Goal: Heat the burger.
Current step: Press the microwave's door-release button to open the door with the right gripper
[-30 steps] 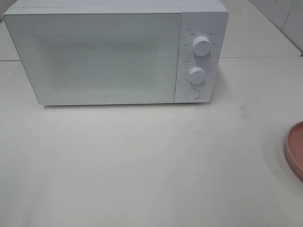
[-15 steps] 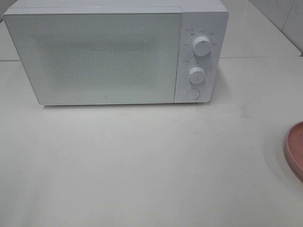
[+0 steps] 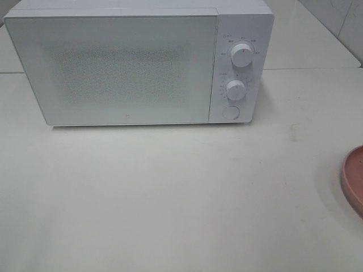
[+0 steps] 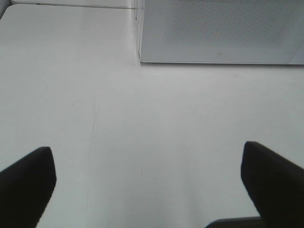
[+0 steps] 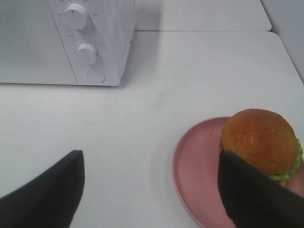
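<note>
I should close my right gripper's fingers in front of the round button (image 3: 231, 113) (image 5: 96, 76) on the microwave's panel, ready to press the button.
The burger (image 5: 260, 140), with a golden-brown bun and a green lettuce edge, sits on a round pink plate (image 5: 199, 166) in the right wrist view. In the exterior high view only the plate's rim (image 3: 353, 178) shows at the right edge; the burger is out of frame there. The white microwave (image 3: 136, 62) stands at the back with its door shut. My right gripper (image 5: 152, 190) is open above the table, one fingertip (image 5: 251, 199) overlapping the burger's near side. My left gripper (image 4: 147, 185) is open and empty over bare table in front of the microwave (image 4: 218, 28).
The microwave has two knobs (image 3: 242, 55) and a round button (image 3: 230, 111) on its right panel. The white table (image 3: 170, 192) runs in front of it. A seam (image 3: 312, 69) crosses the table behind.
</note>
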{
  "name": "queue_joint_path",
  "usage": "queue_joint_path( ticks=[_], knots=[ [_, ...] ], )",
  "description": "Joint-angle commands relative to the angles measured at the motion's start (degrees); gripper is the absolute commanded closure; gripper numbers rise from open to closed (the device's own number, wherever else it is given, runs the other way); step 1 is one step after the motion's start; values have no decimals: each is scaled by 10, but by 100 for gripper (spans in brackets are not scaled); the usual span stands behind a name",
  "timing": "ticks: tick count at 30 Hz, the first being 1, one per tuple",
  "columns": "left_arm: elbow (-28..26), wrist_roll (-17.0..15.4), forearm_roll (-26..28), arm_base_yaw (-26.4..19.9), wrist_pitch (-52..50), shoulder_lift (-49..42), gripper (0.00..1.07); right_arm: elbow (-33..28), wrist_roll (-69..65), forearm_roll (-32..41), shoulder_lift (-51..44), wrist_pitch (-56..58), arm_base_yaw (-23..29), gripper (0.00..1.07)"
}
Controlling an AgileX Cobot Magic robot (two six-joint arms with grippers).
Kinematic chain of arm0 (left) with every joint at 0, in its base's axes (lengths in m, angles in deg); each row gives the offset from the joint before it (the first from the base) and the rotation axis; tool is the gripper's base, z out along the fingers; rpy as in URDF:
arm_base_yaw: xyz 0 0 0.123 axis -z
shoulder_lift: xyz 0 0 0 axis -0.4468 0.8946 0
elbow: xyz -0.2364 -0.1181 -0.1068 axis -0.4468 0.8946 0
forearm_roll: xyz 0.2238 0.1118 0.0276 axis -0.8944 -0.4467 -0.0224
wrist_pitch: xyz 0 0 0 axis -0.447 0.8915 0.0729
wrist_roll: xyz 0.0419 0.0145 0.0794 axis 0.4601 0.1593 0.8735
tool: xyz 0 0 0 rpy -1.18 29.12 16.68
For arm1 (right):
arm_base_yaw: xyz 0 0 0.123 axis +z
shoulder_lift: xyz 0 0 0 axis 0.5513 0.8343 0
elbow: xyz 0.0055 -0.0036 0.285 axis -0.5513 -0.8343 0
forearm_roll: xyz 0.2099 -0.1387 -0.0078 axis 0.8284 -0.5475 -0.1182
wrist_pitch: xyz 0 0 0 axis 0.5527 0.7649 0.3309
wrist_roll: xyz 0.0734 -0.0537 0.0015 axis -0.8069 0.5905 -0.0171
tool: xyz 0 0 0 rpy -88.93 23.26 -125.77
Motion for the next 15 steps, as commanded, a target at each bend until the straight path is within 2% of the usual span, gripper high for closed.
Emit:
queue_joint_path(
  ticks=[1, 15],
  knots=[
    [1, -1, 6, -1, -5, -2, 9, -7, 2, 0, 38, -52, 2, 32],
    [1, -1, 6, -1, -5, -2, 9, -64, 2, 0, 153, -203, 2, 32]
  ],
)
